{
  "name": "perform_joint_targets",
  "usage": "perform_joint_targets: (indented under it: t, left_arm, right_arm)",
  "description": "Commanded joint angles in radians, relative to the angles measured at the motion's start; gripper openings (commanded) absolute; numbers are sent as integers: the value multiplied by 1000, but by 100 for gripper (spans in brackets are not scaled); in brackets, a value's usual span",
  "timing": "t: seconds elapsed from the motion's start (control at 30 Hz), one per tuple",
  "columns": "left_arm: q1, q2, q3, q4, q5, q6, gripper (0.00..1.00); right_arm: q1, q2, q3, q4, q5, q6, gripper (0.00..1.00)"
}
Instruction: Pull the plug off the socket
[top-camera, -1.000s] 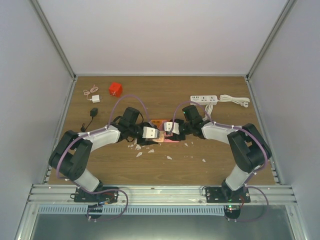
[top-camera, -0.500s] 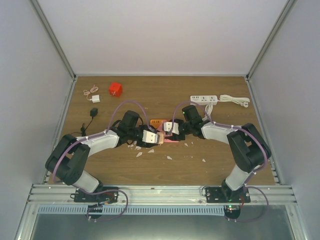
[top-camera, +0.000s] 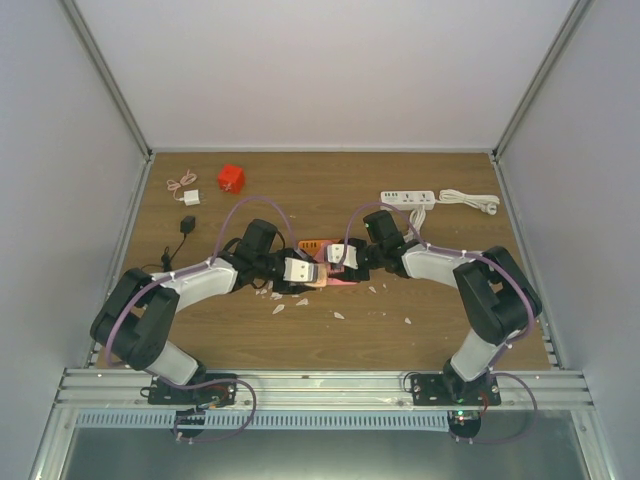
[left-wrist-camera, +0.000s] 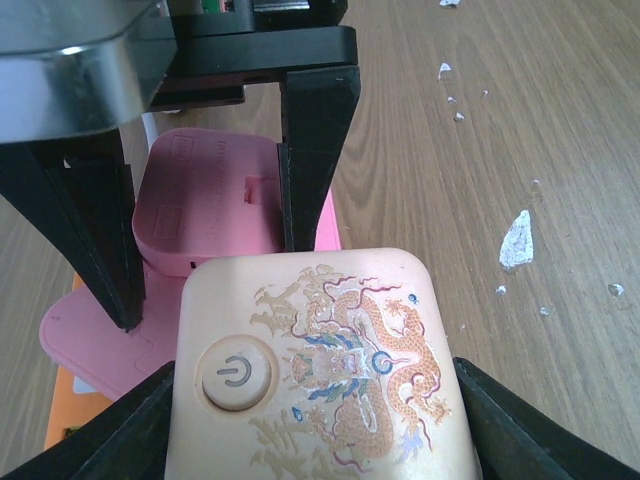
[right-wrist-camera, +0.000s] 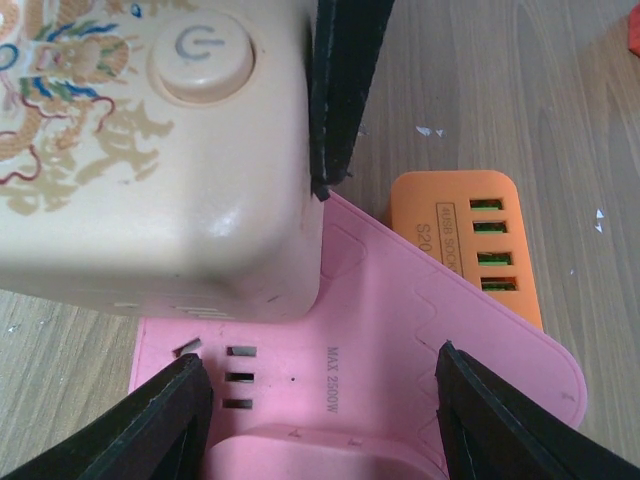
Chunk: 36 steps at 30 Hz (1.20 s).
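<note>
The left gripper needs to release the cream plug block on the bare wood (top-camera: 230, 211) just in front of the red cube.
A cream plug block (left-wrist-camera: 320, 370) with a dragon print and a power button sits between my left gripper's (left-wrist-camera: 315, 400) fingers, which are shut on its sides. It rests over a pink socket strip (right-wrist-camera: 400, 320) with an orange USB end (right-wrist-camera: 470, 240). Slots (right-wrist-camera: 238, 377) show in the pink face beside the block. My right gripper (right-wrist-camera: 320, 420) is shut on the strip's raised pink part (left-wrist-camera: 205, 210). In the top view both grippers meet mid-table, left gripper (top-camera: 303, 270) and right gripper (top-camera: 338, 262). I cannot tell whether the prongs are still seated.
A red cube (top-camera: 231, 178) and a white charger with cable (top-camera: 187, 196) lie at the back left, and a black adapter (top-camera: 187, 223) lies nearer. A white power strip (top-camera: 408, 199) lies at the back right. White chips (top-camera: 300, 302) are scattered in front of the grippers.
My left gripper with the cream block has shifted slightly toward the front edge of the table. The right arm has barely moved.
</note>
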Motion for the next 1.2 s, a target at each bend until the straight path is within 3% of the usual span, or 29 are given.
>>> perform_joint_targets:
  t: [0.0, 0.67, 0.9, 1.0, 1.17]
  left_arm:
    - [-31, -73, -26, 97, 146, 71, 28]
    - [-75, -131, -92, 166, 143, 135, 24]
    - [-37, -60, -5, 182, 235, -183, 22]
    - [-38, -66, -23, 204, 243, -214, 22]
    - [-36, -78, -47, 173, 216, -111, 22]
  right_arm:
    - [-8, 84, -19, -51, 194, 0, 58]
    - [-9, 128, 6, -54, 254, 21, 55]
    - [-9, 135, 4, -43, 280, 22, 54]
    - [-9, 136, 0, -40, 283, 22, 54]
    - [-9, 132, -2, -40, 280, 22, 54]
